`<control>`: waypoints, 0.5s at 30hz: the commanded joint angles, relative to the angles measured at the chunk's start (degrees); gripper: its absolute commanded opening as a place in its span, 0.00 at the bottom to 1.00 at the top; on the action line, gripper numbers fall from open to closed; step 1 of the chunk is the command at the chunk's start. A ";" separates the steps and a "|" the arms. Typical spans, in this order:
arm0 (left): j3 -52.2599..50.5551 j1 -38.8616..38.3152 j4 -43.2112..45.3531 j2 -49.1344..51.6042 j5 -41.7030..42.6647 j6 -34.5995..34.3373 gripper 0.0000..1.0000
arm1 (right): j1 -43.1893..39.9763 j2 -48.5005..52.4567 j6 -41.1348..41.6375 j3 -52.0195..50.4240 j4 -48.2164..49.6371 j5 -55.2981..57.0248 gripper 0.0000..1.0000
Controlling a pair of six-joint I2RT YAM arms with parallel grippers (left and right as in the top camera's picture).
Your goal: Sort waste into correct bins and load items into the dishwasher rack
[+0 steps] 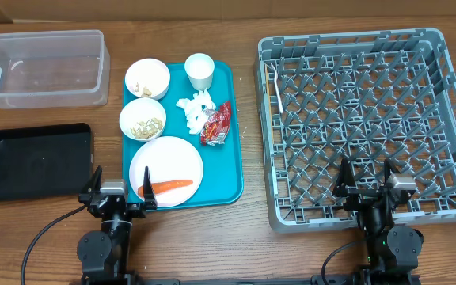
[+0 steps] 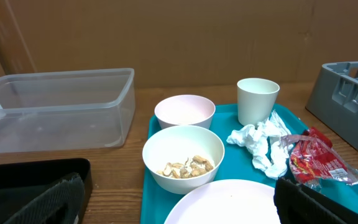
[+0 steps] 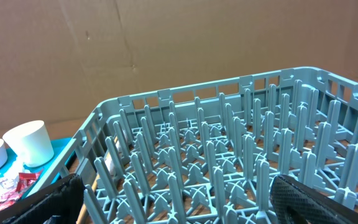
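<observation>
Next, my left gripper should go to the middle of the orange carrot (image 1: pixel 165 187) on the white plate and close there.
On the teal tray sit a white plate (image 1: pixel 165 158) with a whole orange carrot, two white bowls (image 1: pixel 147 77) (image 1: pixel 142 119) holding beige bits, a white cup (image 1: pixel 199 71), crumpled tissue (image 1: pixel 195 109) and a red wrapper (image 1: pixel 216 125). The clear tub (image 1: pixel 42 67) stands at the back left and the black tray (image 1: pixel 34 162) in front of it. The grey dishwasher rack (image 1: pixel 362 127) fills the right side. My left gripper (image 1: pixel 120 180) is open at the plate's near edge (image 2: pixel 229 202). My right gripper (image 1: pixel 367 172) is open over the rack's front pegs (image 3: pixel 229 155). Neither holds anything.
The teal tray (image 1: pixel 229 158) lies between the bins and the rack. A thin utensil (image 1: pixel 275 91) lies inside the rack along its left wall. Bare wooden table shows in front of the black tray and between the teal tray and the rack.
</observation>
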 commanded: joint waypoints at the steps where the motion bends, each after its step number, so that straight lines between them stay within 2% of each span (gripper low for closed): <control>1: -0.39 -0.37 0.17 -0.55 -0.22 -0.55 1.00 | -0.09 -0.44 0.28 -0.61 0.33 0.79 1.00; 10: -0.39 -0.37 0.44 -0.55 1.68 -1.95 1.00 | -0.09 -0.44 0.28 -0.61 0.33 0.79 1.00; 15: -0.37 -0.37 2.21 -0.55 16.06 -23.15 1.00 | -0.09 -0.44 0.26 -0.61 0.33 0.79 1.00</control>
